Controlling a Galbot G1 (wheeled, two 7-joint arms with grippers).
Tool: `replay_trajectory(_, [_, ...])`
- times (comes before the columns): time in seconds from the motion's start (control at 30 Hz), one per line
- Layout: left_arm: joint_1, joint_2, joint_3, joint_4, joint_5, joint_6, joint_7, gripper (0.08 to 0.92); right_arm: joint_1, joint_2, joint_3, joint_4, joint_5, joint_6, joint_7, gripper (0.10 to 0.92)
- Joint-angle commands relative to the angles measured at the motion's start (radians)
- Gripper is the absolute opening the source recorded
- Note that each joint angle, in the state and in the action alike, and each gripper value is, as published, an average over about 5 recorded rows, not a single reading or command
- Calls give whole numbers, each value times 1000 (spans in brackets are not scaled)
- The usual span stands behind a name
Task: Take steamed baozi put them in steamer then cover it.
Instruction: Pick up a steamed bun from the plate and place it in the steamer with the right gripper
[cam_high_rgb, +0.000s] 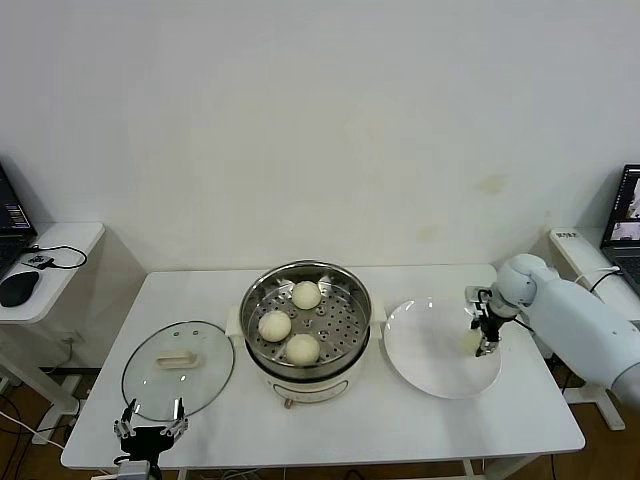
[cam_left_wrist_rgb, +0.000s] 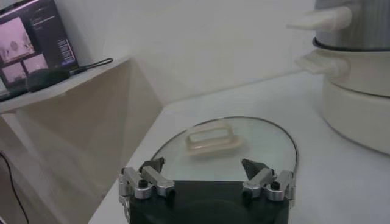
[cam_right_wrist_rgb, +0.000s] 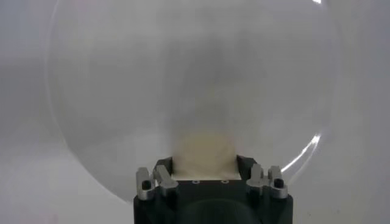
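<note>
My right gripper is going to let go of the baozi on the bare part of the steamer's tray (cam_high_rgb: 338, 320) nearest the white plate.
The steel steamer (cam_high_rgb: 306, 350) stands mid-table with three cream-white baozi (cam_high_rgb: 306, 295) on its perforated tray. My right gripper (cam_high_rgb: 484, 343) is over the right side of the white plate (cam_high_rgb: 430, 360), its jaws closed around the fourth baozi (cam_right_wrist_rgb: 204, 155), which fills the gap between the fingers in the right wrist view. The glass cover (cam_high_rgb: 178, 366) with its cream bar handle lies flat on the table left of the steamer; it also shows in the left wrist view (cam_left_wrist_rgb: 225, 143). My left gripper (cam_high_rgb: 151, 420) is open and empty at the table's front edge, just before the cover.
A side table (cam_high_rgb: 45, 275) with a mouse and laptop stands at far left. Another laptop (cam_high_rgb: 625, 215) sits at far right. The steamer's handle and base (cam_left_wrist_rgb: 353, 79) show right of the cover in the left wrist view.
</note>
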Motion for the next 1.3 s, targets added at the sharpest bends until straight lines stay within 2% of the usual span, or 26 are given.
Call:
replay_trajectory(0.03, [-4,-1,1,-1,12,1,-3,823,170,-79,-116,183,176,-89,-50,645])
replay_trajectory(0.2, [-5,0,0,-5,51,24,-2,823,401,-63,-293,269,349,-171,-73,645])
replay_trajectory(0.43, [-6,11,-13,-23,67,61,14,823,679,62,-491,300,539,-264,-83,645])
replay_trajectory(1.0, [-18,9,-12,-48,89,58,8,823,764,314,-621,249,637,-333,-90,645])
replay_trajectory(1.3, [-16,21,-4,-63,84,54,11,823,690,379,-615,220,610,-349,-84,645])
